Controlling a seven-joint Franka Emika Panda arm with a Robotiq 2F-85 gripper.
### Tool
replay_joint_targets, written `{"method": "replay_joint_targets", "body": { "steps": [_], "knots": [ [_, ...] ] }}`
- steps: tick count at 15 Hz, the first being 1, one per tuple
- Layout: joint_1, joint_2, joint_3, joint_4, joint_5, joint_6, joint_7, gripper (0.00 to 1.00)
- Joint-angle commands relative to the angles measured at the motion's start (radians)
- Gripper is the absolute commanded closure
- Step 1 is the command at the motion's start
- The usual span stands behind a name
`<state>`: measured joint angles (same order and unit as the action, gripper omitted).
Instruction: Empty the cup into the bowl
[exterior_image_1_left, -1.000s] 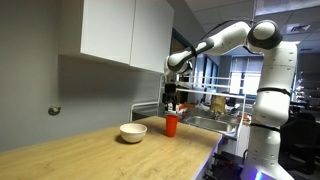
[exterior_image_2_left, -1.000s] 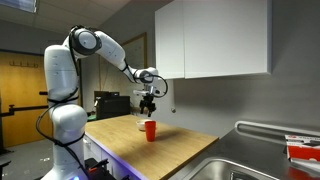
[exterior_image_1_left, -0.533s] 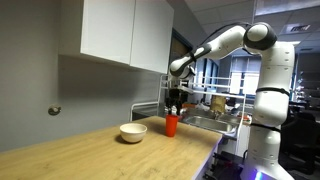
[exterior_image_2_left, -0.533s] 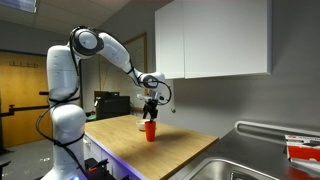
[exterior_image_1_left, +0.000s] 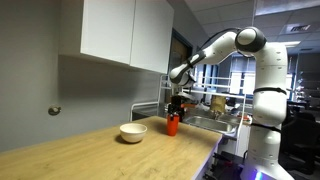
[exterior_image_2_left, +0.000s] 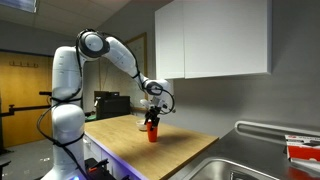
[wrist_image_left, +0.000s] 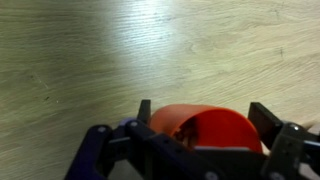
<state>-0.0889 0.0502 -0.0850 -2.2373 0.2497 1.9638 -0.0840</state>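
Note:
My gripper should lift clear, shift over and pinch one side (wrist_image_left: 174, 122) of the red-orange cup, because the cup's rim fills the whole gap between its fingers.
The red-orange cup (exterior_image_1_left: 172, 127) stands upright on the wooden counter, also seen in an exterior view (exterior_image_2_left: 152, 132) and at the bottom middle of the wrist view (wrist_image_left: 215, 130). Some small dark bits lie inside it. My gripper (exterior_image_1_left: 173, 114) (exterior_image_2_left: 152, 122) has come down over the cup, with one finger on each side of its rim (wrist_image_left: 205, 110). The fingers look open, close to the cup wall but not pressed on it. The cream-white bowl (exterior_image_1_left: 133, 132) sits on the counter a short way from the cup, with nothing in it that I can see.
White wall cabinets (exterior_image_1_left: 125, 30) hang above the counter. A metal sink (exterior_image_2_left: 262, 160) lies past the counter's end. A rack with items (exterior_image_1_left: 215, 104) stands behind the cup. The counter's front edge (exterior_image_1_left: 200, 160) is near.
My gripper has moved down from above the cup until its fingers sit around the rim. The cup and the bowl have not moved.

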Motion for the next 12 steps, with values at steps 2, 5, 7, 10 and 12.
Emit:
{"method": "replay_joint_targets", "body": {
  "steps": [2,5,7,10,12],
  "knots": [
    [-0.019,-0.016,-0.009,-0.002,0.062,-0.006,-0.063,0.0],
    [-0.014,-0.06,-0.003,-0.013,0.088,-0.008,-0.09,0.0],
    [-0.009,-0.092,-0.001,-0.018,0.09,-0.005,-0.1,0.0],
    [-0.009,-0.118,-0.011,-0.015,0.086,-0.002,-0.094,0.0],
    [-0.017,-0.124,-0.022,-0.016,0.09,0.001,-0.096,0.0]
  ]
}}
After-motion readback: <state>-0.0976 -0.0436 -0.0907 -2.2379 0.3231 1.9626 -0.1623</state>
